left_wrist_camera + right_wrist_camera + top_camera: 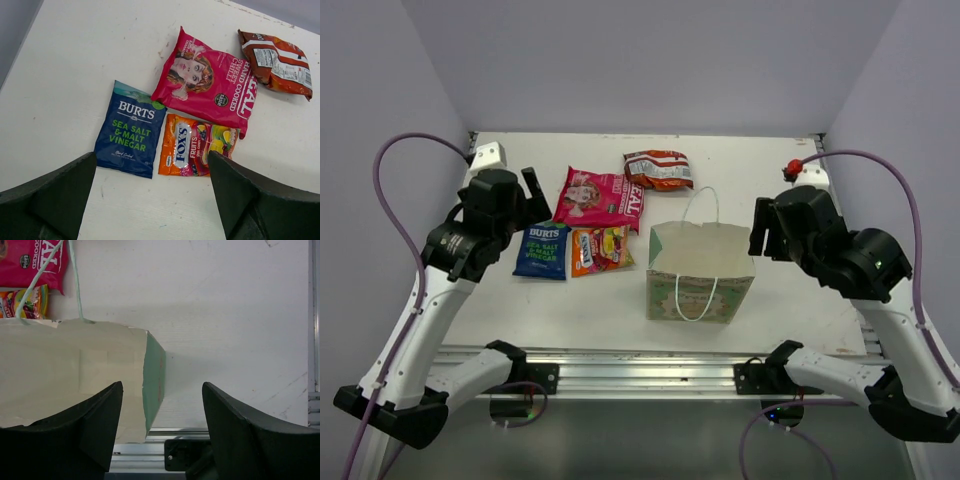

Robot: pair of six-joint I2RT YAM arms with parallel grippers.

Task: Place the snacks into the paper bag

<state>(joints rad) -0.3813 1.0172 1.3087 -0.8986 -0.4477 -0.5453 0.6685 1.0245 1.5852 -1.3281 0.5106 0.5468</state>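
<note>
The blue Burts bag's side edge (520,256) (102,130) faces away from the orange candy packet. My left gripper should close on that edge.
Four snack packets lie flat on the white table (770,170). The blue Burts bag (542,250) lies next to the orange candy packet (600,249). The pink packet (600,197) lies behind them, and the red-white-brown packet (658,169) is farther back. The pale-green paper bag (700,285) stands upright and open, right of the candy. My left gripper (530,190) is open and empty above the blue bag (130,135) and candy packet (197,145). My right gripper (762,228) is open and empty, its jaws straddling the bag's right edge (152,375) from above.
A metal rail (640,365) runs along the table's front edge, just behind the arm bases. Grey walls close in the left, right and back. The bag's white cord handles (700,205) differ: the back one sticks up and the front one hangs down.
</note>
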